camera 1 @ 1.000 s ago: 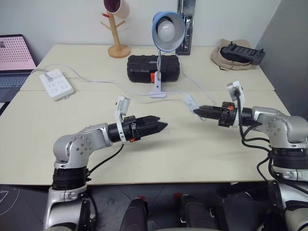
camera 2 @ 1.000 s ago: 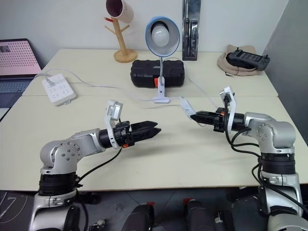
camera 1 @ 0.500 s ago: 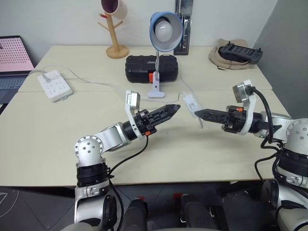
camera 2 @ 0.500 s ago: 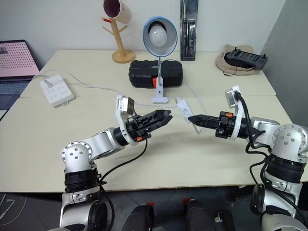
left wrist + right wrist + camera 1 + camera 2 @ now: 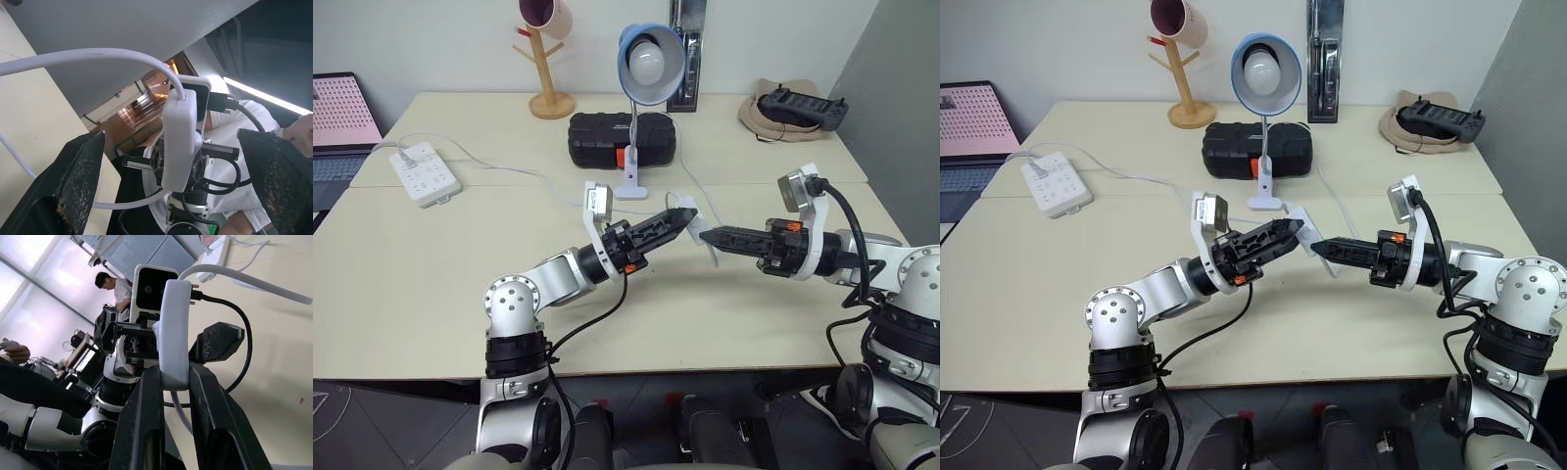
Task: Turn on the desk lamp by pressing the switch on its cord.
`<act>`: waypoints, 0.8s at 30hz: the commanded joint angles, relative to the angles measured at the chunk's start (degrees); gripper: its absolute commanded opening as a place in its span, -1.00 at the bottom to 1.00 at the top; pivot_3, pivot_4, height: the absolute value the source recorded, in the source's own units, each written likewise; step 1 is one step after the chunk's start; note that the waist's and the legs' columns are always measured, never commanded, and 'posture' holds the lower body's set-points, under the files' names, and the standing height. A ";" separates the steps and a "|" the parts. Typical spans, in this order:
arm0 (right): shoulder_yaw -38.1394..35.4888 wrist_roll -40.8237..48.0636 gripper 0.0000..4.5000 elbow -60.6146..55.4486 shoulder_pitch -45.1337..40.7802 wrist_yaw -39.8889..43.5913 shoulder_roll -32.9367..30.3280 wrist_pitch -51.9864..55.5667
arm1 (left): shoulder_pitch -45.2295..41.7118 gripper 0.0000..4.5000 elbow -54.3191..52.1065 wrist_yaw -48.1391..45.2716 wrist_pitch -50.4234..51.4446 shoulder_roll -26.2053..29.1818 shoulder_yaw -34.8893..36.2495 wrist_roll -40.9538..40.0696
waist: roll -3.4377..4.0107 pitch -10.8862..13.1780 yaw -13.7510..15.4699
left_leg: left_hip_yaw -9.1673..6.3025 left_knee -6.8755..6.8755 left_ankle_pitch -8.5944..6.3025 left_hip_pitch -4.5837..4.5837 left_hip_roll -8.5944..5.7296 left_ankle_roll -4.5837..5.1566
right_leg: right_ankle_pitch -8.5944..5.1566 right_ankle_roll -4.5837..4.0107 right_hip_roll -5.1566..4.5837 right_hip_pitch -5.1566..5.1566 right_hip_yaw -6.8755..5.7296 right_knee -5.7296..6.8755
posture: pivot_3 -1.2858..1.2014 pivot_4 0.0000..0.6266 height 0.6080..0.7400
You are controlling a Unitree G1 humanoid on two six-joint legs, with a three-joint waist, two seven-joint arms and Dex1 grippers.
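The switch is to go on the bare table [image 5: 674,238] in front of the desk lamp's base. Once the lamp is lit, my right gripper will put it down there.
The desk lamp [image 5: 650,54], with its blue shade and white bulb, stands clipped upright at the middle back of the table. My right gripper [image 5: 707,236] is shut on the switch [image 5: 174,328] and holds it above the table, pointing left. My left gripper [image 5: 683,216] is open and points right at it. The switch [image 5: 178,142] sits in the gap between the left fingers [image 5: 78,181], touching neither. The cord [image 5: 509,167] runs across the table from the power strip and loops off both ends of the switch.
A white power strip [image 5: 428,172] lies at the left. Behind the lamp's base sits a black case [image 5: 624,139]. A mug tree [image 5: 551,59], a laptop [image 5: 342,113] and a hat with a controller [image 5: 790,110] line the back. A person [image 5: 115,289] stands behind my right arm.
My left gripper has swung right and up, so its open fingers now flank the switch. The right gripper has moved a little left, still shut on the switch.
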 commanded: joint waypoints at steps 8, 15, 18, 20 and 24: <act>-0.40 6.94 -0.85 -0.38 -1.00 -4.21 -1.08 -1.40 | -1.40 0.10 -0.62 -0.93 -2.13 0.05 -0.87 -1.72 | 0.00 0.00 0.00 | 0.00 -0.02 0.00 -0.01 0.00 0.00 | 0.00 0.00 0.00 -0.01 -0.01 -0.04 | 0.03 -0.52 1.00; 0.13 9.23 -0.85 0.09 -0.88 -6.41 -1.23 -2.54 | -1.36 -0.58 -0.95 -1.17 -2.00 0.22 -1.36 -2.04 | 0.00 0.00 0.00 | 0.00 -0.07 0.00 -0.03 0.01 0.01 | 0.00 0.00 0.00 -0.01 -0.01 -0.13 | 0.03 -0.52 1.00; 0.43 10.50 -0.85 0.48 -0.75 -7.23 -1.57 -3.13 | -1.37 -0.75 -0.76 -0.99 -2.36 0.41 -1.51 -2.52 | 0.00 0.00 0.00 | 0.00 -0.10 -0.01 -0.05 0.01 0.01 | 0.00 0.00 0.01 -0.02 -0.01 -0.17 | 0.03 -0.52 1.00; 0.75 11.43 -0.85 0.62 -0.51 -7.71 -1.93 -3.50 | -1.45 -0.76 -0.50 -0.65 -2.58 0.45 -1.42 -2.99 | 0.00 0.00 -0.01 | 0.01 -0.10 -0.01 -0.06 0.01 0.01 | 0.00 0.00 0.01 -0.03 0.00 -0.19 | 0.03 -0.52 1.00; 1.51 13.15 -0.85 0.44 0.51 -8.26 -3.02 -4.44 | -1.52 -0.77 -0.33 0.04 -2.90 0.49 -1.62 -3.26 | 0.00 0.00 0.00 | 0.00 -0.11 -0.01 -0.08 0.01 0.01 | 0.00 0.01 0.01 -0.03 -0.01 -0.24 | 0.03 -0.52 1.00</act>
